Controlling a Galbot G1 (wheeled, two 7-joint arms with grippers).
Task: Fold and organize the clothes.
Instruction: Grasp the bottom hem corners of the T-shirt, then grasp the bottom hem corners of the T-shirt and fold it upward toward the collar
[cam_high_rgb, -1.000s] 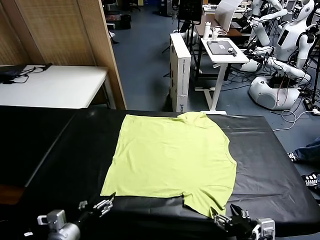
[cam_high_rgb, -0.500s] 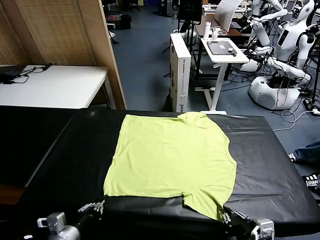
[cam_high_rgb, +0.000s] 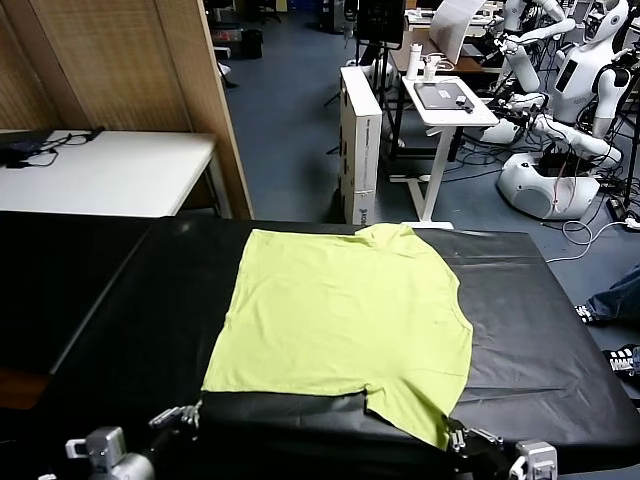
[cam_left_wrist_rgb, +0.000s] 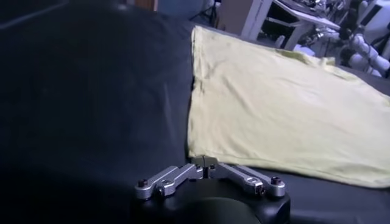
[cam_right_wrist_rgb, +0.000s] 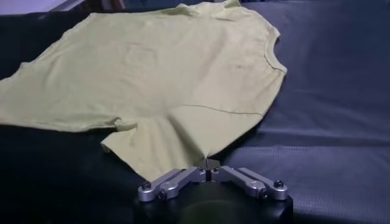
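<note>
The corner of the T-shirt's hem is held in my left gripper's closed fingers, so they should stay closed on the hem corner (cam_left_wrist_rgb: 195, 151) while both grippers fold the T-shirt.
The lime yellow-green T-shirt (cam_high_rgb: 340, 310) lies flat on the black table (cam_high_rgb: 150, 330), neck toward the right. It also shows in the left wrist view (cam_left_wrist_rgb: 274, 103) and the right wrist view (cam_right_wrist_rgb: 158, 73). My left gripper (cam_high_rgb: 196, 408) is at the shirt's near left hem corner; its fingers are shut at that corner (cam_left_wrist_rgb: 205, 161). My right gripper (cam_high_rgb: 452, 437) is at the near right sleeve tip, shut on it, and the cloth is drawn to a point at the fingertips (cam_right_wrist_rgb: 208, 163). Both grippers sit low at the table's near edge.
A white table (cam_high_rgb: 110, 170) and a wooden partition (cam_high_rgb: 150, 60) stand at the back left. A white box (cam_high_rgb: 360, 130), a white stand desk (cam_high_rgb: 450, 100) and other robots (cam_high_rgb: 570, 90) stand beyond the far edge. Bare black table surface surrounds the shirt.
My left gripper was open beside the hem corner a second ago and is now shut on it. My right gripper has closed on the sleeve tip. Both have drawn slightly toward the near edge.
</note>
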